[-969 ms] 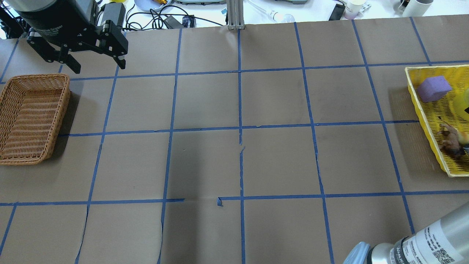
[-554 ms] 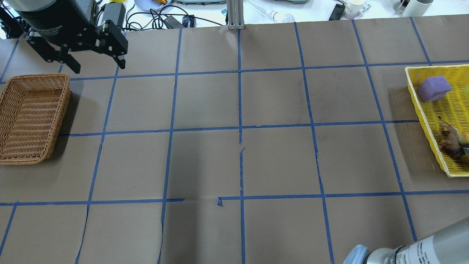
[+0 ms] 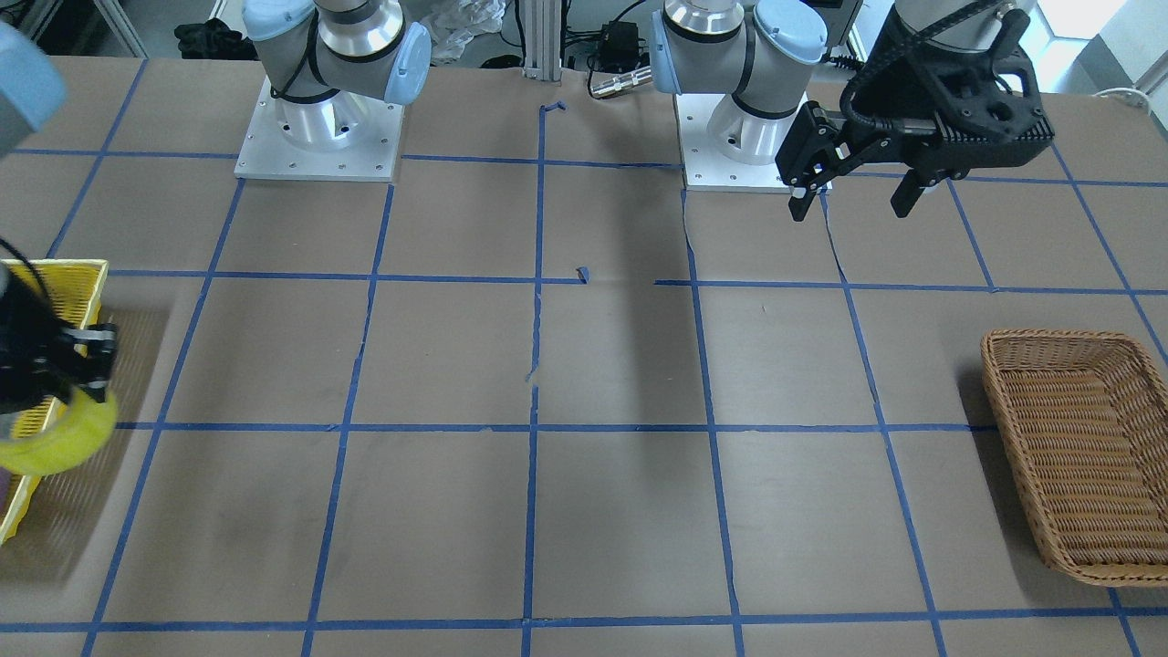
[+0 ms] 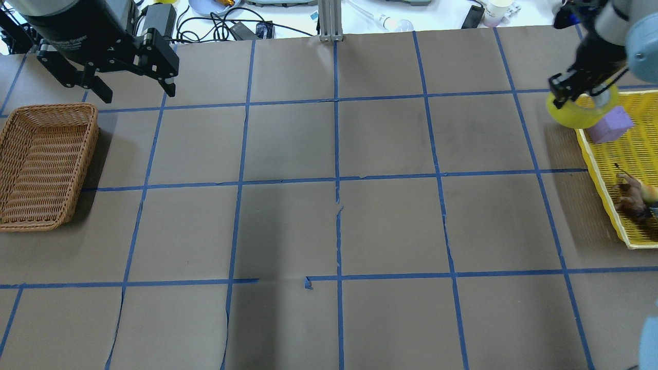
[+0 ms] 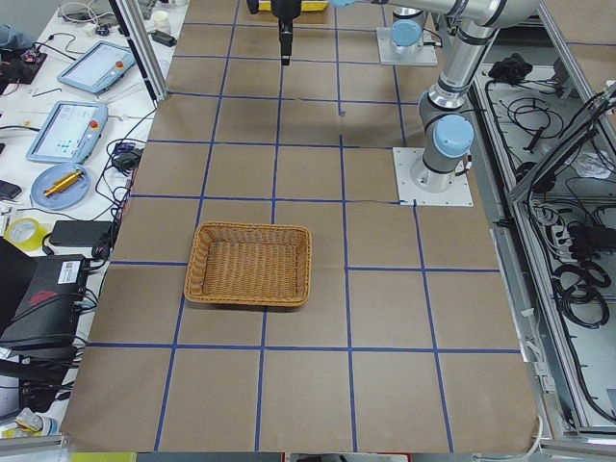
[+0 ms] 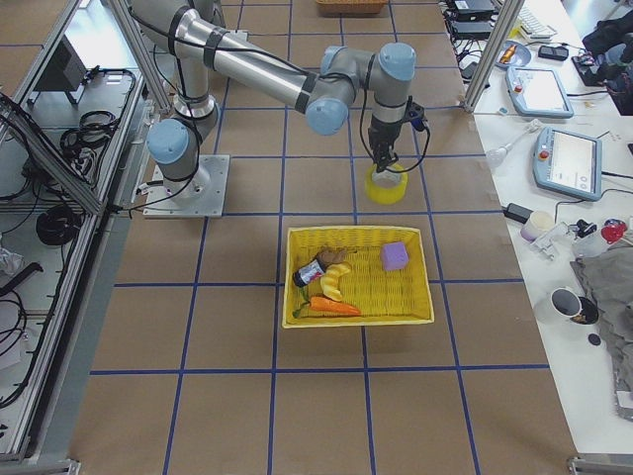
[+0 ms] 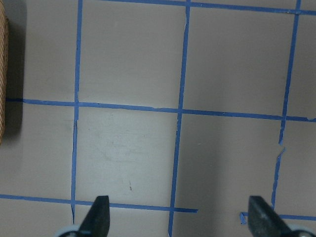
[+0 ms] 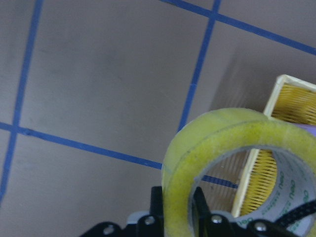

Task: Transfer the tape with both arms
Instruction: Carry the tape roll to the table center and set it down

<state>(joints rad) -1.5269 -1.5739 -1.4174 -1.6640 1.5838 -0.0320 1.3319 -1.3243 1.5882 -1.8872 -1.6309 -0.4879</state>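
Note:
I should let go of the yellow tape roll with my right gripper in the middle of the table, on the blue line (image 3: 530, 403) between its small gap and the crossing.
The yellow tape roll (image 4: 580, 114) hangs in my right gripper (image 4: 577, 91), which is shut on the roll's wall. It is held in the air over the far left corner of the yellow basket (image 4: 602, 172). In the right wrist view the tape (image 8: 217, 143) fills the lower right, with the gripper (image 8: 177, 210) pinching its rim. The tape also shows in the front view (image 3: 59, 438) and in the right side view (image 6: 386, 186). My left gripper (image 4: 139, 95) is open and empty, high above the table beyond the wicker basket (image 4: 51, 107); its fingertips (image 7: 98, 210) frame bare table.
The yellow basket (image 6: 356, 322) holds a purple block (image 4: 611, 124), a toy animal (image 4: 632, 198), a carrot and a banana. The wicker basket (image 3: 1058, 336) is empty. Blue tape lines grid the brown table. Cables and tools lie beyond the far edge.
My right gripper has come into the overhead view with the tape, lifted out of the yellow basket and carried left over its corner. The left gripper has not moved.

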